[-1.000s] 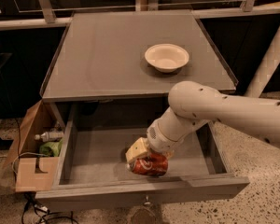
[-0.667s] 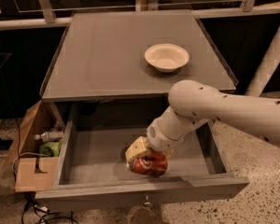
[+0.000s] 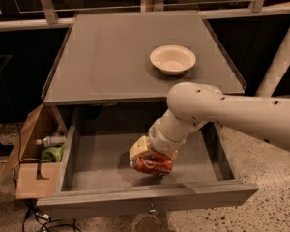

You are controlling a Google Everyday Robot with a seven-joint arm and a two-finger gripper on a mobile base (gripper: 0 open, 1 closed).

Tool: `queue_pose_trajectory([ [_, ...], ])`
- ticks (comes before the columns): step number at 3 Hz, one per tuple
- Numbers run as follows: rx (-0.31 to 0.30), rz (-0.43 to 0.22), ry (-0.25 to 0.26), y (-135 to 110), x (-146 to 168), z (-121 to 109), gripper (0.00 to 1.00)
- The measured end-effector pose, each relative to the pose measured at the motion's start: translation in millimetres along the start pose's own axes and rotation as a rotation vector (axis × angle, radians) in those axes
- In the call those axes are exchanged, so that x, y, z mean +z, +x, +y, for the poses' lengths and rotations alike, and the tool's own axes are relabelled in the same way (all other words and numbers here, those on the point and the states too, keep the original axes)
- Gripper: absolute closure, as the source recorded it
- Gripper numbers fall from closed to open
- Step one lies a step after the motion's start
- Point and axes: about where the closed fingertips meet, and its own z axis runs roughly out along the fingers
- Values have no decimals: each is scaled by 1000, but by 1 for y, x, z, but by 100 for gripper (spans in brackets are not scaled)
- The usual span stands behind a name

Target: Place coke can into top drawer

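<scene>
Next, I let the coke can go from my gripper on the drawer's bottom beside the middle of its front panel [image 3: 155, 175].
The top drawer [image 3: 145, 197] of the grey cabinet is pulled open toward me. The red coke can [image 3: 153, 164] is held tilted in my gripper, just above the drawer's floor, near the front middle. My gripper [image 3: 147, 154] reaches down into the drawer from the right on a white arm [image 3: 217, 112] and holds the can, its cream-coloured end against the can's upper left. The wrist hides most of the gripper.
A white bowl [image 3: 172, 59] stands on the cabinet top [image 3: 111, 57] just right of the middle. A brown cardboard box [image 3: 31, 166] with a bottle and green item stands on the floor left of the drawer. A white post [image 3: 280, 57] rises at the right.
</scene>
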Motion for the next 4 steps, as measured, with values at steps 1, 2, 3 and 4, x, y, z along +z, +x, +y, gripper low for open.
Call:
queue_pose_trajectory([
  [1, 57, -15, 47, 0, 5, -7, 100],
  [2, 83, -5, 82, 9, 15, -12, 100],
  [3, 81, 8, 110, 18, 26, -15, 100],
  [4, 76, 18, 130, 22, 31, -16, 100],
])
